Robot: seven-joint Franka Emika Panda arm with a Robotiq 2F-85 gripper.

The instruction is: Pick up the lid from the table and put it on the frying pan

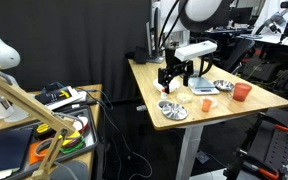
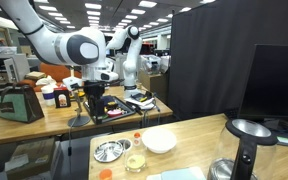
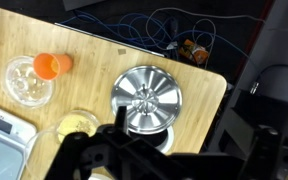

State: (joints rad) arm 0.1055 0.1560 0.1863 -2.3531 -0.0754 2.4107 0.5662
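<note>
The silvery lid's centre knob [image 1: 171,107] [image 3: 144,94] is the next thing my gripper needs to go down to and close on.
The lid [image 1: 173,110] is a silvery ribbed disc with a small centre knob. It lies flat near a table corner and shows in both exterior views [image 2: 109,150] and the wrist view [image 3: 144,98]. The frying pan [image 1: 223,87] is a small shiny round pan farther along the table, out of sight in the wrist view [image 3: 27,82]. My gripper [image 1: 176,84] hangs above the table, just behind the lid, open and empty. It also shows in an exterior view [image 2: 94,108]. In the wrist view its dark fingers [image 3: 159,150] fill the bottom, with the lid just beyond them.
An orange cup [image 1: 242,92] stands beside the pan near the table edge [image 3: 52,65]. A white bowl [image 2: 160,140] sits behind the lid, and a small yellowish bowl [image 3: 76,123] sits roughly between lid and pan. The table corner [image 3: 222,82] is close to the lid. Cables lie on the floor.
</note>
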